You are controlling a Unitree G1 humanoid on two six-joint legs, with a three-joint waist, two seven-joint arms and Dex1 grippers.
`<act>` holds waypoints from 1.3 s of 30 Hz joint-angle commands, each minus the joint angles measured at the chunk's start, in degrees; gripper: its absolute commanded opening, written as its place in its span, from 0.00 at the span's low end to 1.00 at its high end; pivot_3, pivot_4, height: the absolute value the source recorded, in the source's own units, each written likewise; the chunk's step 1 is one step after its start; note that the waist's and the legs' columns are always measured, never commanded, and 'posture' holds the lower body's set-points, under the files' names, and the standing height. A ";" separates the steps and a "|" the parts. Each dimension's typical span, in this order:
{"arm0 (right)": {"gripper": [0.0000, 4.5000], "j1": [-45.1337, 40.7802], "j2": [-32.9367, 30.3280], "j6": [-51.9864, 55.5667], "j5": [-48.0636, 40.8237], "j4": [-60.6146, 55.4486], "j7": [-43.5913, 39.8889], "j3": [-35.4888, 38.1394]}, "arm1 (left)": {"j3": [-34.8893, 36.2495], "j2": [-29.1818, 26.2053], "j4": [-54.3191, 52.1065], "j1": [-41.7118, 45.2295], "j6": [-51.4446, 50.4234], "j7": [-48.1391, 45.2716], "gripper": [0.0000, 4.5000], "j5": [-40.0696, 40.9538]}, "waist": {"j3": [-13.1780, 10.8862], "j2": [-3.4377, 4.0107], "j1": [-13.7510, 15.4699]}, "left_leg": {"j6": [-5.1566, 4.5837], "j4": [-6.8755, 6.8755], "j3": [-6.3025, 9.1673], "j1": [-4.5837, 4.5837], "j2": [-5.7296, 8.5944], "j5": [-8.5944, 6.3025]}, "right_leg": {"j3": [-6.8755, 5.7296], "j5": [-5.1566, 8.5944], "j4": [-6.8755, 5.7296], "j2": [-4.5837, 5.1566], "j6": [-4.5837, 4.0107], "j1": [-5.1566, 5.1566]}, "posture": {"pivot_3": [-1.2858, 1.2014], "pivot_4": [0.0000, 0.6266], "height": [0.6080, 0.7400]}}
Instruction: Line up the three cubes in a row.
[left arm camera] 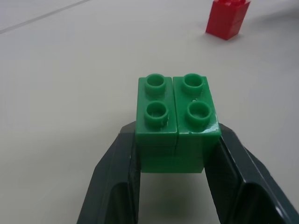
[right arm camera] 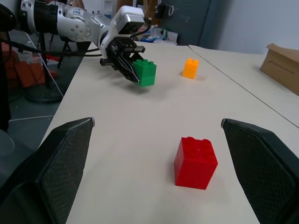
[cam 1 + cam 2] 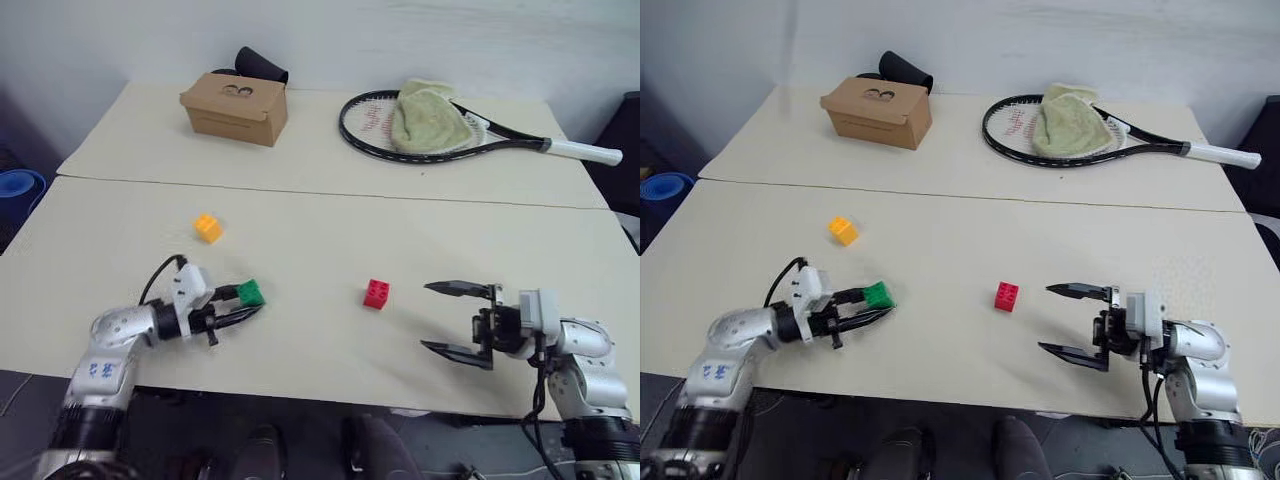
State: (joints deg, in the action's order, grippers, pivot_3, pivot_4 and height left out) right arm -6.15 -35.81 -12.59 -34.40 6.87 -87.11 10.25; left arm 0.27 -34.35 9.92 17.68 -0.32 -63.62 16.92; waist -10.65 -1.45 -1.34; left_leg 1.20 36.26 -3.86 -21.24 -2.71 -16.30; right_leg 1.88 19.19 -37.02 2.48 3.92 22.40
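My left gripper is to release the green cube onto the bare table, leaving a short gap between it and the red cube [image 3: 317,288] [image 1: 211,71].
The green cube [image 3: 250,292] sits at the near left of the table, and my left gripper [image 3: 243,300] is shut on it, one black finger [image 1: 117,177] against each side. Whether it rests on the table or hangs just above it I cannot tell. Farther back on the left lies the yellow-orange cube [image 3: 207,227], on its own. The red cube [image 3: 377,293] stands near the middle, about level with the green one. My right gripper [image 3: 428,317] is open at the near right, pointing toward the red cube [image 2: 195,162] with a gap between them and nothing held.
A brown cardboard box [image 3: 235,108] stands at the back left with a black object [image 3: 262,64] behind it. A tennis racket [image 3: 375,140] with a green cloth [image 3: 425,118] on it lies at the back right. A seam [image 3: 330,191] runs across the tabletop.
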 commanded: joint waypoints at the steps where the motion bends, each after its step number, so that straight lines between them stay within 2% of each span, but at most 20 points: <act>1: 1.00 1.92 -1.80 -1.30 -1.15 -0.27 -1.84 2.97 | -5.39 3.54 10.40 10.47 6.56 -6.13 0.33 -3.12 | 0.00 0.00 0.45 | -0.02 0.02 -0.02 -0.01 0.01 0.01 | 0.00 -0.01 0.03 -0.02 0.02 0.00 | 0.52 0.24 1.00; 6: 1.00 5.23 -1.73 -1.14 -1.28 -4.75 1.70 4.55 | -10.93 10.53 31.15 25.65 15.01 -12.69 0.33 -8.25 | 0.00 0.00 0.77 | -0.09 0.27 -0.27 -0.16 0.01 -0.05 | 0.05 -0.12 0.14 -0.26 0.23 0.07 | 0.52 0.24 1.00; 11: 1.00 11.02 -1.68 0.26 -1.73 -12.14 6.13 6.43 | -12.43 15.25 44.16 33.14 20.65 -15.72 0.33 -11.11 | -0.02 -0.03 0.16 | -0.03 0.33 -0.52 -0.15 -0.03 -0.11 | 0.12 -0.14 0.15 -0.49 0.32 0.17 | 0.52 0.24 1.00; 15: 1.00 15.37 -1.59 1.10 -2.16 -17.11 9.24 7.89 | -11.88 18.40 50.52 36.18 23.29 -14.77 0.33 -12.73 | -0.04 -0.07 -0.13 | -0.02 0.70 -0.47 -0.24 -0.09 -0.21 | 0.20 -0.19 0.08 -0.61 0.42 0.16 | 0.52 0.24 1.00; 18: 1.00 17.30 -1.45 1.74 -2.51 -19.52 10.84 8.45 | -11.81 19.99 52.86 37.01 24.16 -15.14 0.33 -13.61 | -0.06 -0.10 -0.37 | -0.07 0.80 -0.50 -0.25 -0.15 -0.31 | 0.25 -0.26 0.07 -0.62 0.53 0.13 | 0.52 0.24 1.00; 23: 1.00 17.97 -1.41 2.09 -2.64 -20.65 11.90 7.88 | -12.38 19.63 54.35 37.32 25.03 -14.91 0.33 -15.98 | -0.06 -0.10 -0.29 | -0.08 0.81 -0.56 -0.23 -0.17 -0.33 | 0.37 -0.27 0.06 -0.71 0.55 0.13 | 0.52 0.24 1.00; 32: 1.00 14.32 -0.17 -0.10 -1.17 -15.29 10.07 5.07 | -10.48 14.20 52.98 36.51 23.51 -16.17 0.33 -15.81 | -0.06 -0.11 -0.39 | -0.08 0.81 -0.60 -0.17 -0.19 -0.34 | 0.79 -0.27 0.01 -0.84 0.55 0.14 | 0.52 0.24 1.00; 39: 1.00 12.27 0.58 -1.75 -0.83 -12.07 8.21 3.97 | -10.12 14.13 51.25 34.93 22.48 -18.23 0.33 -15.36 | -0.06 -0.11 -0.21 | -0.14 0.85 -0.65 -0.19 -0.25 -0.37 | 0.80 -0.27 0.01 -0.84 0.55 0.14 | 0.52 0.24 1.00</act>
State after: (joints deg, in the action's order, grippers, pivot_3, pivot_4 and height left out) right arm 6.58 -35.44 -13.29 -34.68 -4.86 -78.39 13.88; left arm -9.59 -20.53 61.93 53.41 22.47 -81.22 1.91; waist -10.72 -1.56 -1.55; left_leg 1.05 37.11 -4.51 -21.43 -2.96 -16.67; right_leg 2.67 18.93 -37.00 1.66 4.47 22.54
